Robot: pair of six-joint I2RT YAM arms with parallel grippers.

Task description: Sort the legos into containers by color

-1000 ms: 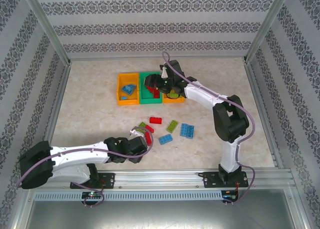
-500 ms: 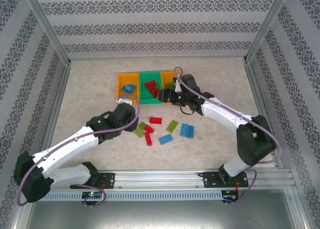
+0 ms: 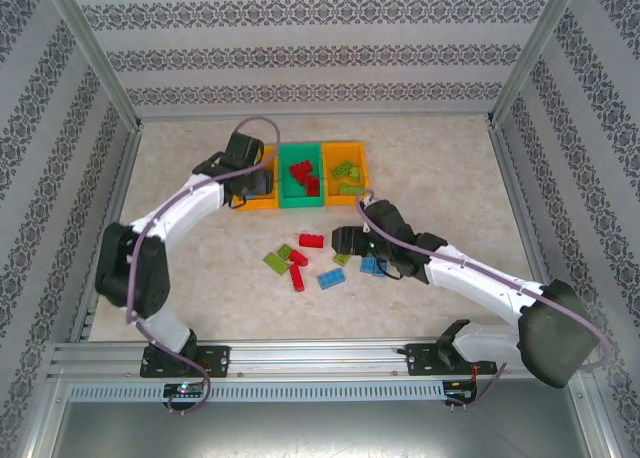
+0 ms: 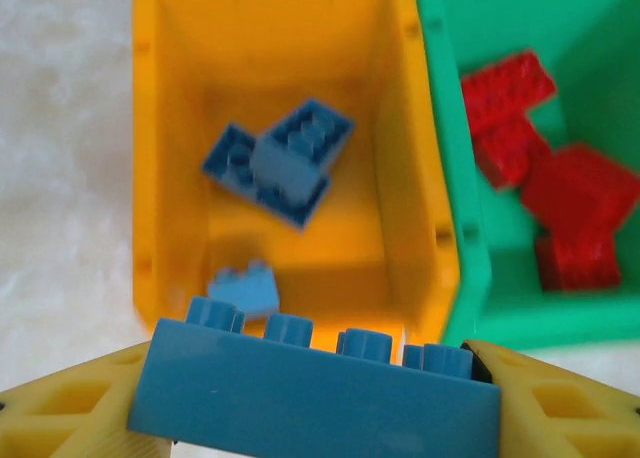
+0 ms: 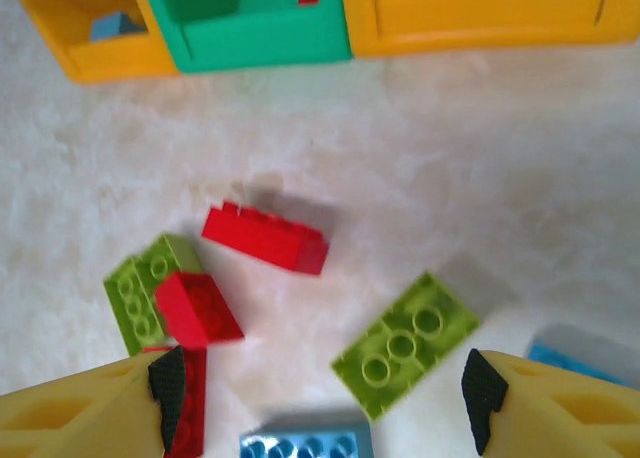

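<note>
Next, I let go of the long blue lego with my left gripper, setting it against the blue legos beside the green container's side (image 3: 264, 172) (image 4: 342, 108).
My left gripper (image 4: 312, 403) is shut on a blue lego (image 4: 300, 398), held lengthwise between the yellow fingers just above the near rim of the left orange container (image 4: 170, 178). Three blue legos (image 4: 280, 163) lie inside it. The green middle container (image 3: 300, 204) holds red legos (image 4: 560, 193), and the right orange container (image 3: 347, 196) holds light green ones. My right gripper (image 5: 325, 398) hangs open over the loose legos, with an upside-down green lego (image 5: 405, 343) between and just ahead of its fingers. In the top view the left gripper (image 3: 250, 183) is at the bins and the right gripper (image 3: 345, 243) is over the pile.
Loose legos lie mid-table: a red one (image 3: 311, 241), two more red (image 3: 297, 268), three green ones and blue ones (image 3: 331, 279) (image 3: 372, 266). Metal frame rails and patterned walls enclose the table. Bare table lies left and right of the pile.
The left arm has swung from the pile up to the left orange container, carrying the blue lego. The right arm has drawn back from the containers to above the loose legos.
</note>
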